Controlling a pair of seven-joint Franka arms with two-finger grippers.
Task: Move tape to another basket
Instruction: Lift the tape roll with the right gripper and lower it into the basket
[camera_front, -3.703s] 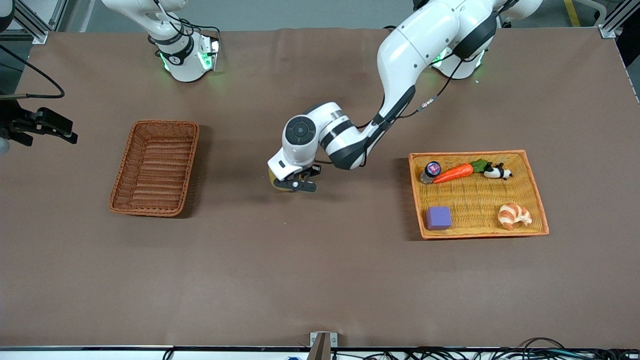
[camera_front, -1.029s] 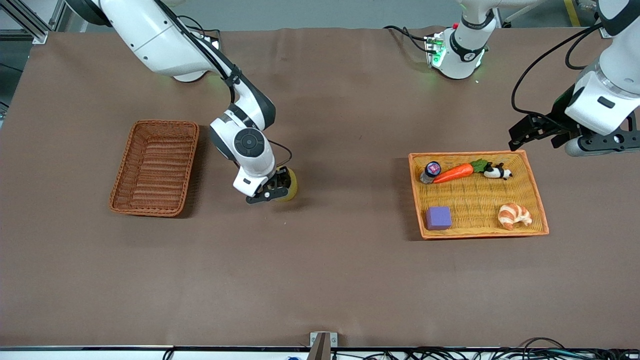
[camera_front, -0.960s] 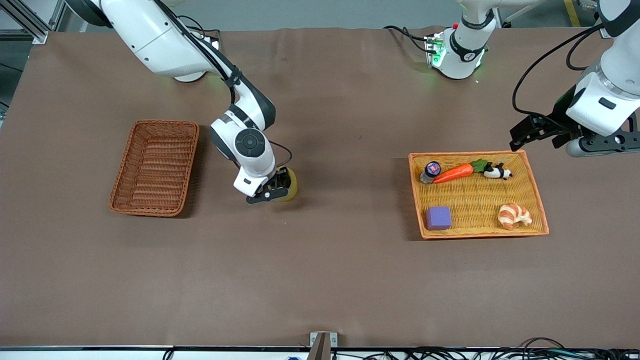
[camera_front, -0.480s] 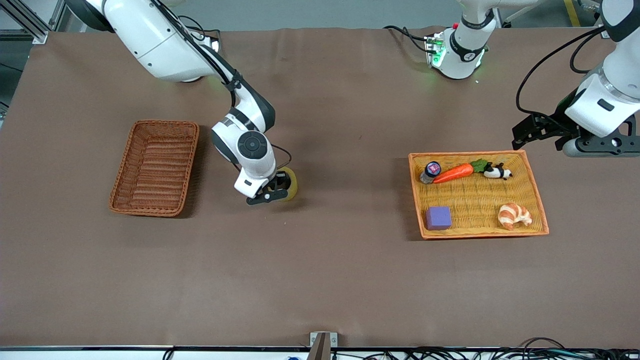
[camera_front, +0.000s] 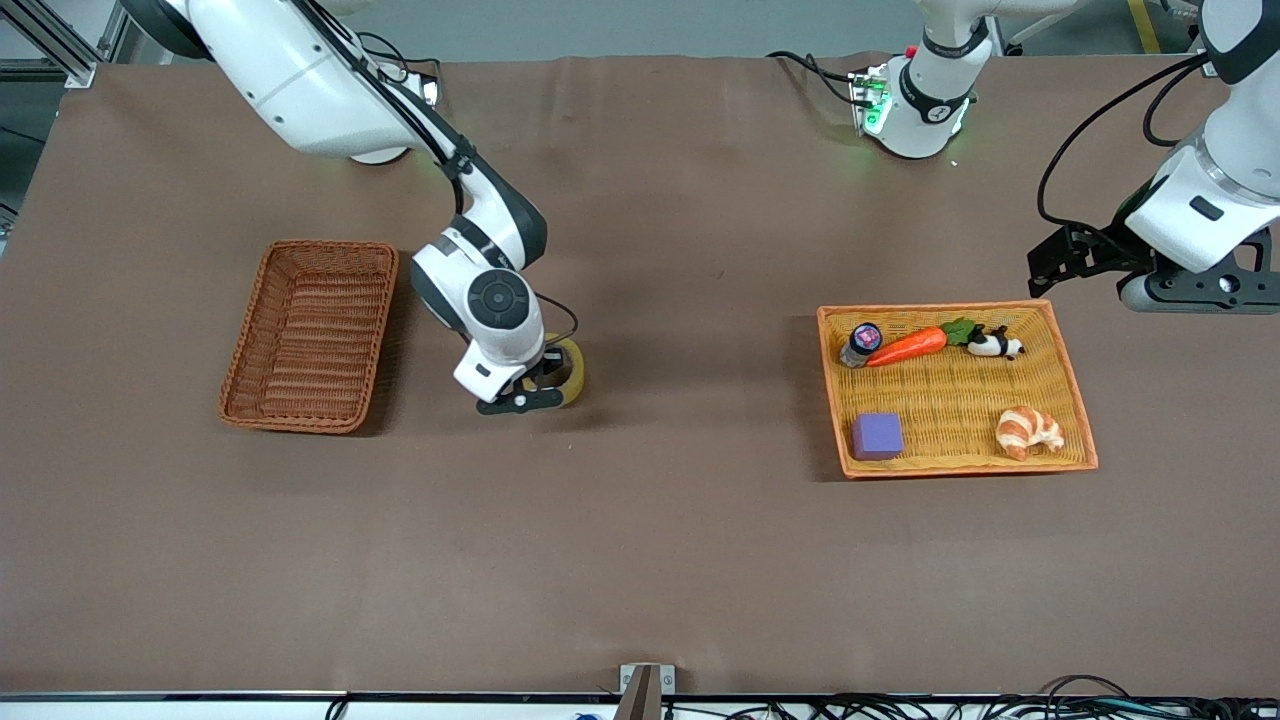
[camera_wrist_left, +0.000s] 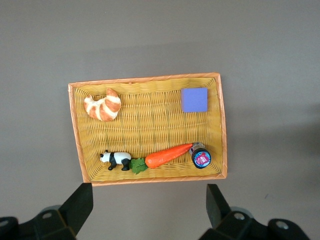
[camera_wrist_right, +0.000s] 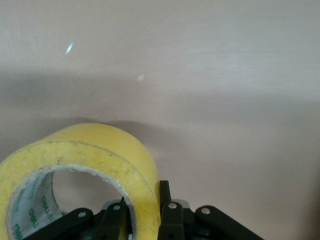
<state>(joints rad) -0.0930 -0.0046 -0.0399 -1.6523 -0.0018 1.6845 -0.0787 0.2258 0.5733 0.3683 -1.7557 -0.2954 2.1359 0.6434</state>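
The robot's right gripper should release the tape in the middle of the empty reddish-brown basket (camera_front: 318, 334).
The tape (camera_front: 572, 370), a yellowish ring held flat with its hole facing up, is at the middle of the table, beside the basket (camera_front: 262, 300) on its left-arm side. My right gripper (camera_front: 540, 385) is shut on the tape's wall. In the right wrist view one finger sits inside the tape (camera_wrist_right: 100, 155) and the other outside, at the right gripper (camera_wrist_right: 144, 202). I cannot tell whether the roll touches the cloth. The reddish-brown basket holds nothing. My left gripper (camera_front: 1045, 265) hangs open and holds nothing, over the table beside the orange tray, and waits.
The orange-yellow tray (camera_front: 835, 400) toward the left arm's end holds a small bottle (camera_front: 861, 342), a carrot (camera_front: 910, 345), a panda figure (camera_front: 993, 345), a purple block (camera_front: 877, 436) and a croissant (camera_front: 1028, 431). The left wrist view looks down on this tray (camera_wrist_left: 150, 78) past the left gripper (camera_wrist_left: 147, 200).
My right gripper has shut on the tape's wall and shifted with it a little toward the basket. The left arm has moved far up and away, now open.
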